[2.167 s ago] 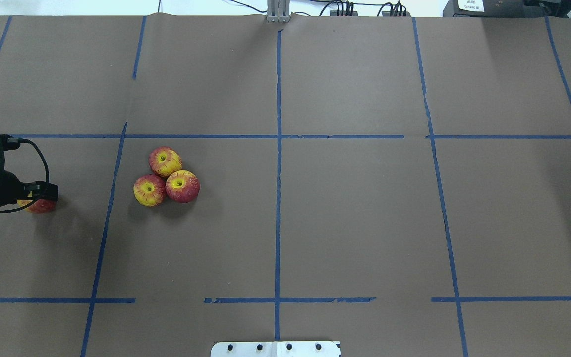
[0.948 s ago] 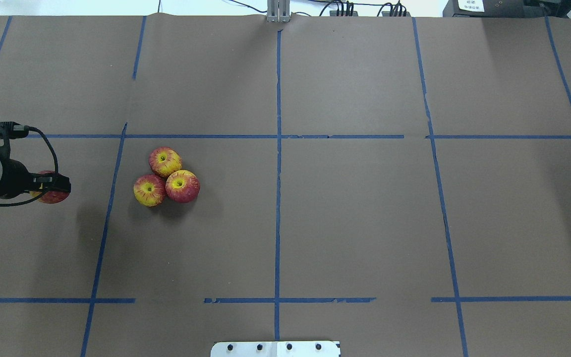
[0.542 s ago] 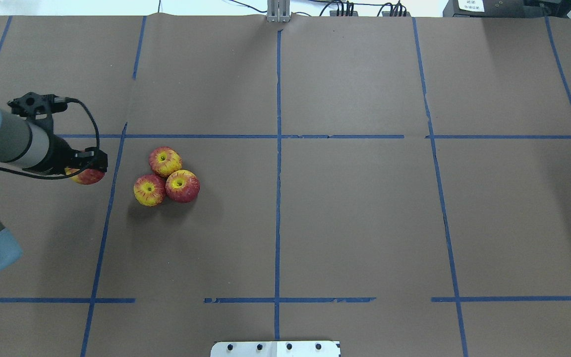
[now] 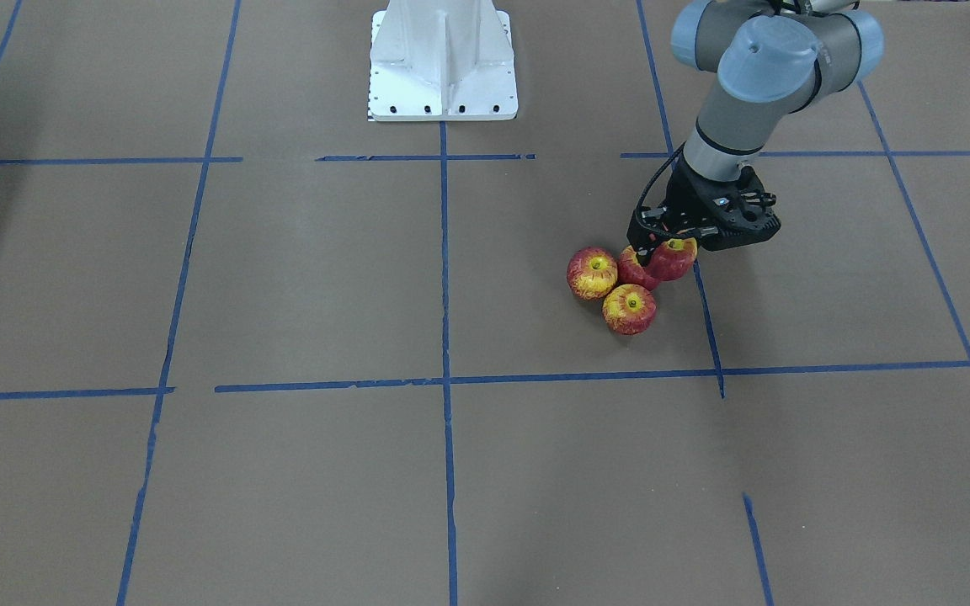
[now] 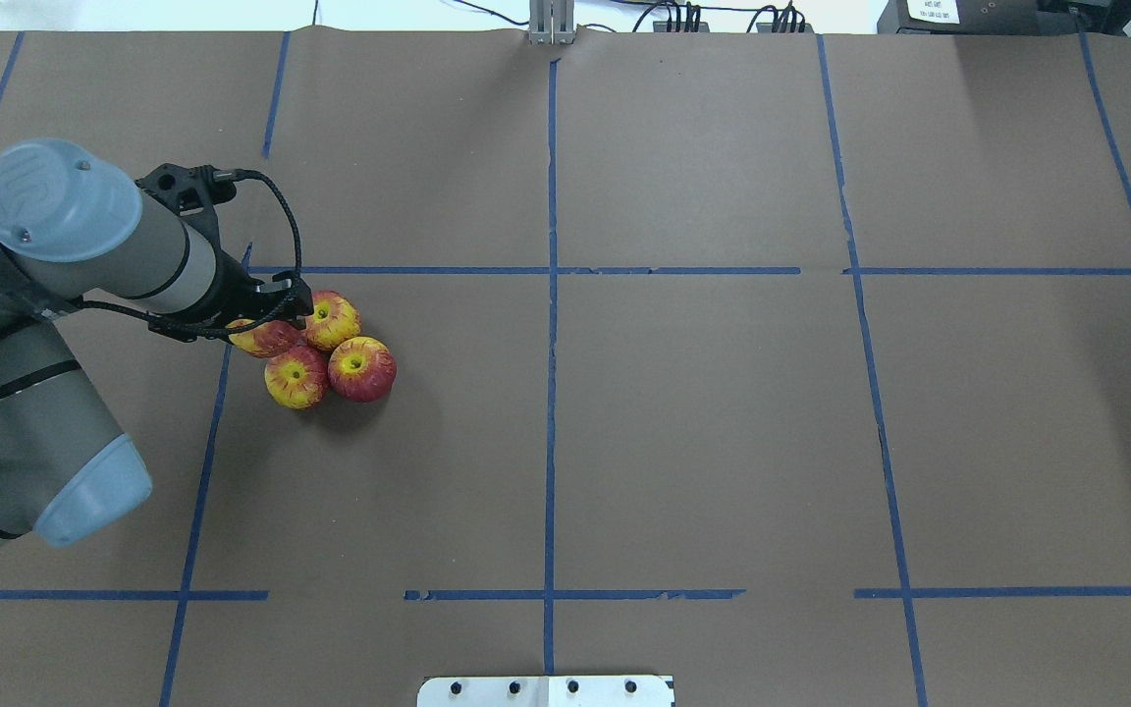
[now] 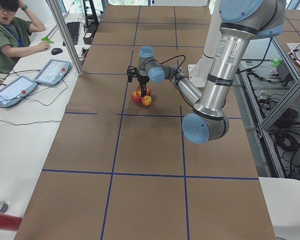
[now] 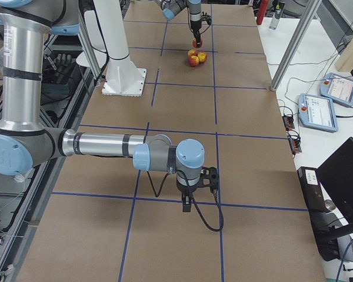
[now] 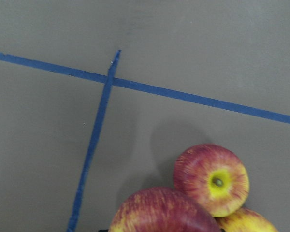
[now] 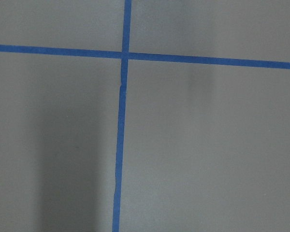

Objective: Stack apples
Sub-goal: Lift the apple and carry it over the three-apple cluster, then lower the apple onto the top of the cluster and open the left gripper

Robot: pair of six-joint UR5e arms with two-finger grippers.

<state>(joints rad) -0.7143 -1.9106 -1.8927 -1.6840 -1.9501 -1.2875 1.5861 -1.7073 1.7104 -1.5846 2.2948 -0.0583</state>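
The darker red apple, held above the table at the cluster's edge, will be let go by my left gripper on top of the three (image 4: 637,267) (image 8: 210,224) touching apples, over their shared hollow.
Three red-and-yellow apples lie touching in a cluster on the brown table: one (image 5: 332,319), one (image 5: 296,378), one (image 5: 361,368). They also show in the front view (image 4: 593,272). My left gripper (image 5: 276,316) is shut on a fourth, darker red apple (image 5: 264,339) and holds it above the table at the cluster's left edge. In the front view the held apple (image 4: 674,257) overlaps one cluster apple. The left wrist view shows the held apple (image 8: 162,210) at the bottom, with a cluster apple (image 8: 211,179) beyond it. My right gripper (image 7: 188,202) shows only in the exterior right view; I cannot tell if it is open.
Blue tape lines (image 5: 551,295) divide the brown table. The white robot base (image 4: 443,59) stands at the robot's edge. My right arm hangs low near the table's right end. An operator (image 6: 10,30) sits at a side bench with tablets (image 6: 52,71).
My left arm has carried the held apple from the table's far left, rightward to the left edge of the three-apple cluster. The three apples have not moved.
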